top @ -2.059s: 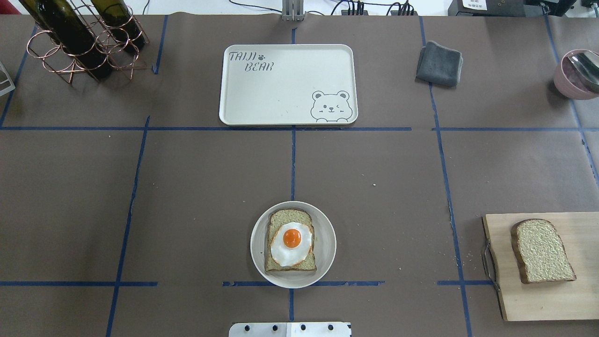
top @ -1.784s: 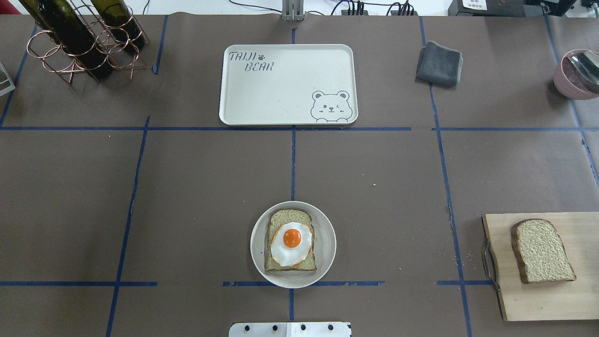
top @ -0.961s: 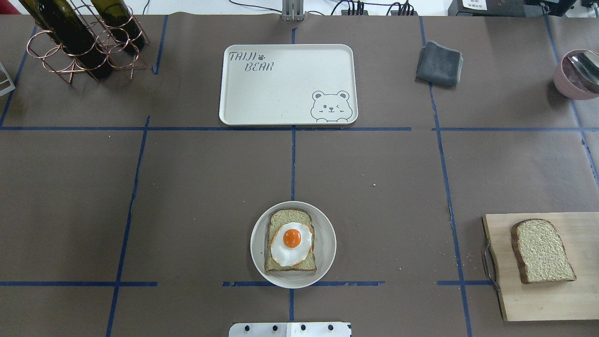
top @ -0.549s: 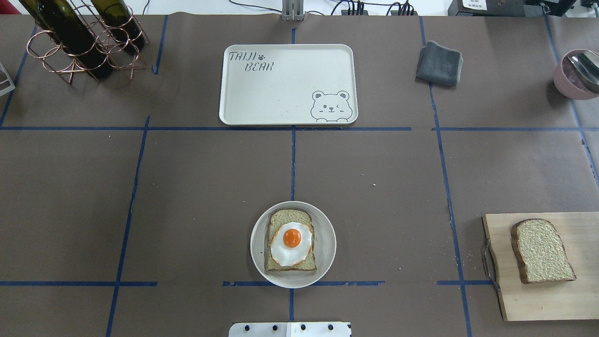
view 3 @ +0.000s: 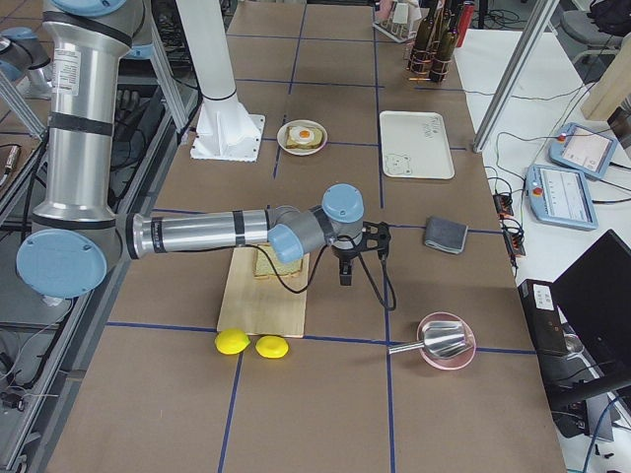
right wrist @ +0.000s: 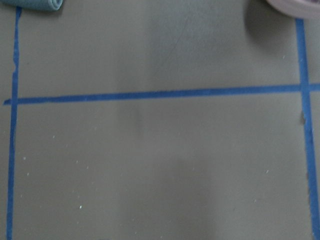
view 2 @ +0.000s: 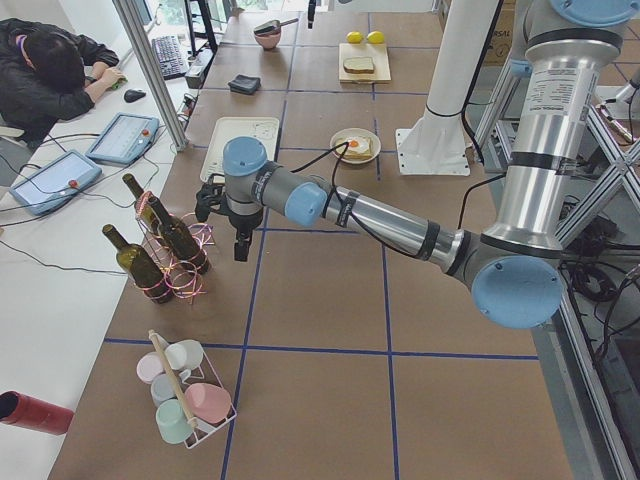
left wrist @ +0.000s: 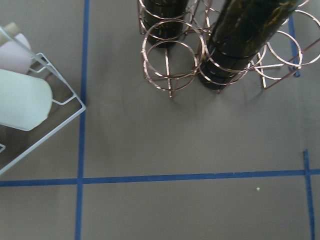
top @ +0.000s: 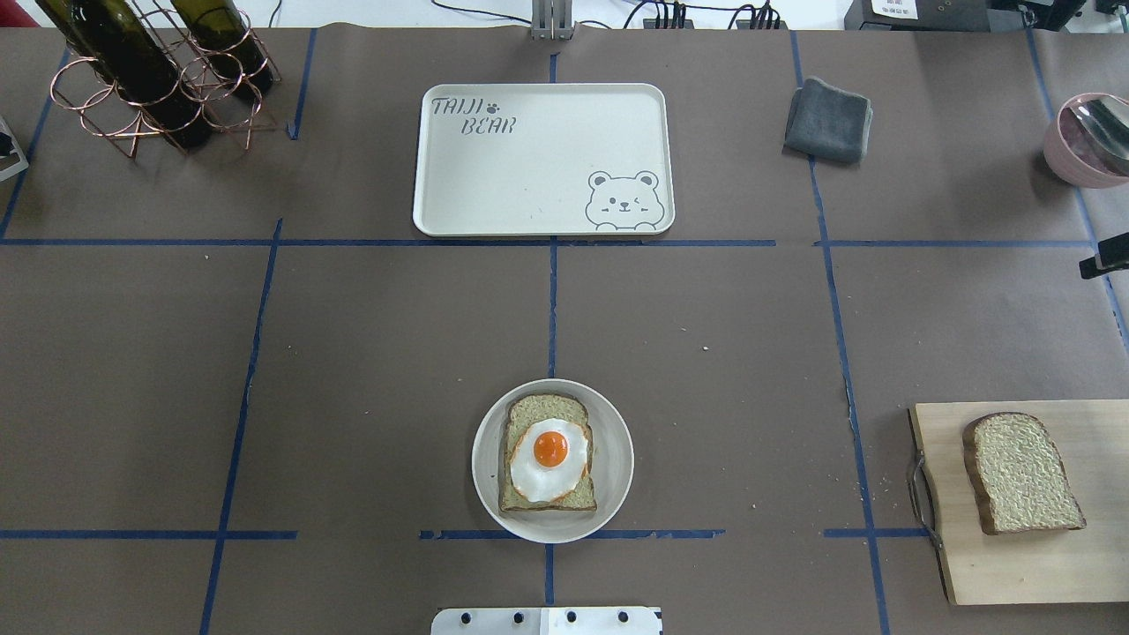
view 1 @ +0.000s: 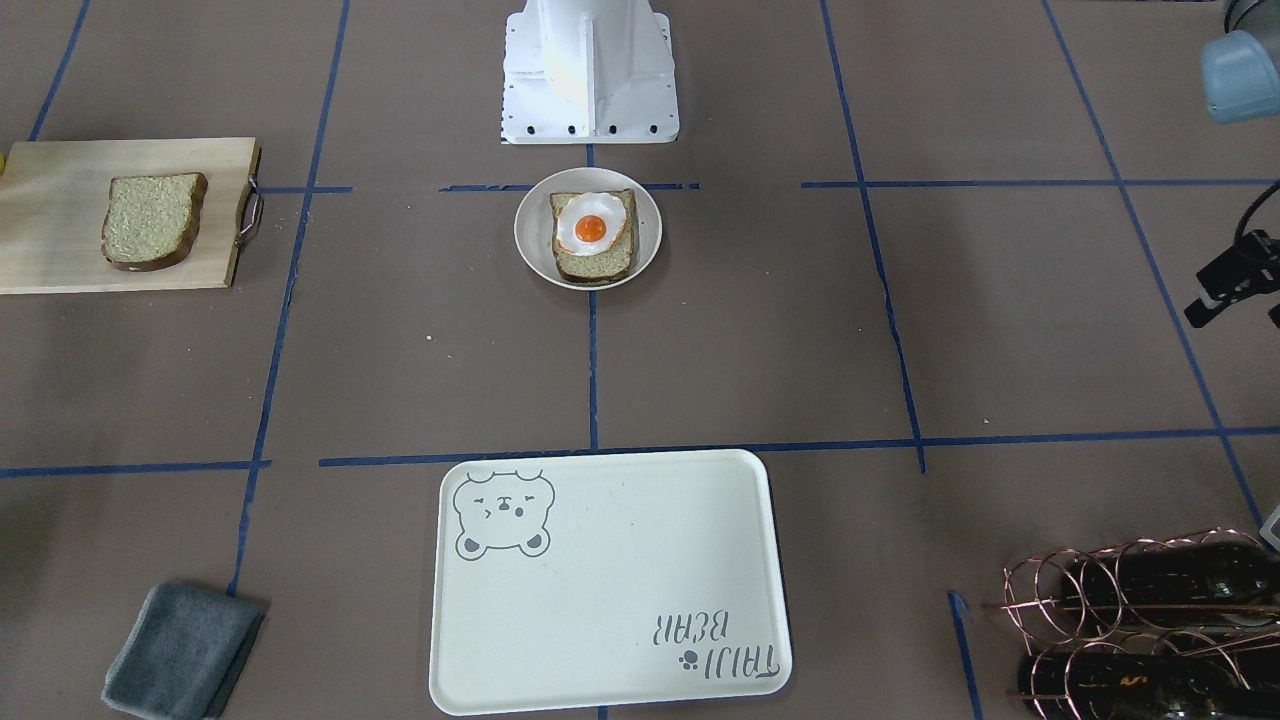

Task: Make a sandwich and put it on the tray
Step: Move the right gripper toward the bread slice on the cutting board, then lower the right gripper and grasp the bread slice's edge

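Observation:
My right gripper needs to grip the edge of the bread slice (view 1: pixel 112 214) on the cutting board, on the side away from the board's metal handle.
A slice of wholegrain bread topped with a fried egg (top: pixel 550 454) lies on the small round plate (top: pixel 617 459) near the robot's base, also in the front view (view 1: pixel 592 232). A second bread slice (top: pixel 1021 472) lies on the wooden cutting board (top: pixel 997 564) at the right. The cream bear tray (top: pixel 542 159) lies bare at the far middle. My left gripper (view 2: pixel 238 235) hangs above the table by the wine rack. My right gripper (view 3: pixel 361 258) hangs beyond the cutting board; only its edge (top: pixel 1107 263) shows overhead. Both are open.
A copper rack with wine bottles (top: pixel 159 79) stands far left. A folded grey cloth (top: pixel 829 119) and a pink bowl with a metal scoop (top: pixel 1085 141) are far right. A wire rack of cups (view 2: pixel 180 395) stands beyond the left end. Two lemons (view 3: pixel 246 343) lie beside the board.
A dark tip of my right gripper has come into the overhead view at the right edge. The bread, egg, plate and tray have not moved.

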Available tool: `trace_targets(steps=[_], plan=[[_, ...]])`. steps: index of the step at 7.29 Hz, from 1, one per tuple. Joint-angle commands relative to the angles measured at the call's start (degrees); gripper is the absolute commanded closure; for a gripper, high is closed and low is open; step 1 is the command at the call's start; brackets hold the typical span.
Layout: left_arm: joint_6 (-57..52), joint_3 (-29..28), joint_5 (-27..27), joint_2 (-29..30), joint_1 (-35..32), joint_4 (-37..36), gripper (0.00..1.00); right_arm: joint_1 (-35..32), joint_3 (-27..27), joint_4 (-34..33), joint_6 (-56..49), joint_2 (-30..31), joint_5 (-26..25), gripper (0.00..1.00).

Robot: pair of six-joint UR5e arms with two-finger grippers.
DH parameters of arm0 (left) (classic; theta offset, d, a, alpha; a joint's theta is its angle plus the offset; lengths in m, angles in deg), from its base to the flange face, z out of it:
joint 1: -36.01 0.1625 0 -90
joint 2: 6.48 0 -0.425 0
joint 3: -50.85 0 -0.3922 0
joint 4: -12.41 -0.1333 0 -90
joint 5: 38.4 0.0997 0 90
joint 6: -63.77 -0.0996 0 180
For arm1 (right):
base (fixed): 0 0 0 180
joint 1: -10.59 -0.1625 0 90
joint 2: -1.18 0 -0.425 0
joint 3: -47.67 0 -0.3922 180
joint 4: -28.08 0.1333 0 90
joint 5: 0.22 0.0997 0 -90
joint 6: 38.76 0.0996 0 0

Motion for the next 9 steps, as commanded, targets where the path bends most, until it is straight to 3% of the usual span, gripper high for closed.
trace_targets(steps=[1, 4, 7, 9], plan=[[6.4, 2.9, 0.0, 0.1, 3.6, 1.0, 0.00, 10.9, -8.9, 5.7, 12.2, 8.9, -4.6, 0.00], [7.0, 4.0, 0.0, 0.6, 4.3, 1.0, 0.00, 17.3, -9.3, 7.0, 14.1, 11.0, -7.6, 0.00], [10.0, 4.1, 0.0, 1.9, 5.2, 0.9, 0.00, 20.6, -1.3, 21.1, 15.9, 13.2, -11.6, 0.00], [10.0, 3.9, 0.0, 2.0, 5.3, 0.9, 0.00, 23.2, -1.2, 21.3, 16.8, 13.2, -11.9, 0.00]])
